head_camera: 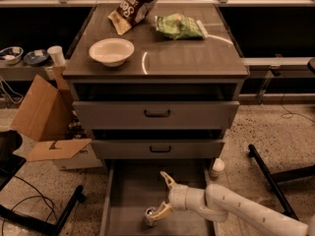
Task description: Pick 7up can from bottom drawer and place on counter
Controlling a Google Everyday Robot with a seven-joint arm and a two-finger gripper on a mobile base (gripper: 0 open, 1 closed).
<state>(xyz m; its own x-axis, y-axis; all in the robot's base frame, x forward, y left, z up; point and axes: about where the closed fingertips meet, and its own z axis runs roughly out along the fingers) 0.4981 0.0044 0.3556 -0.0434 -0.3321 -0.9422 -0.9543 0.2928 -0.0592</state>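
Next, I should move my gripper to the 7up can's body (149, 217) near the front of the bottom drawer and close it there.
The 7up can (149, 216) stands upright on the floor of the pulled-out bottom drawer (129, 191), near its front. My gripper (158, 195) reaches in from the right on a white arm, low over the drawer floor. Its fingers are spread open; the lower fingertip (158, 213) is right beside the can's right side, and the upper one (165, 177) is well behind the can. The gripper holds nothing. The counter (192, 58) is the glossy top of the cabinet above.
On the counter are a white bowl (111, 50), a brown snack bag (135, 6) and a green bag (179, 26). Two upper drawers are closed. A small white bottle (217, 167) stands right of the drawer. A cardboard box (44, 117) stands at the left and black frame legs (268, 181) at the right.
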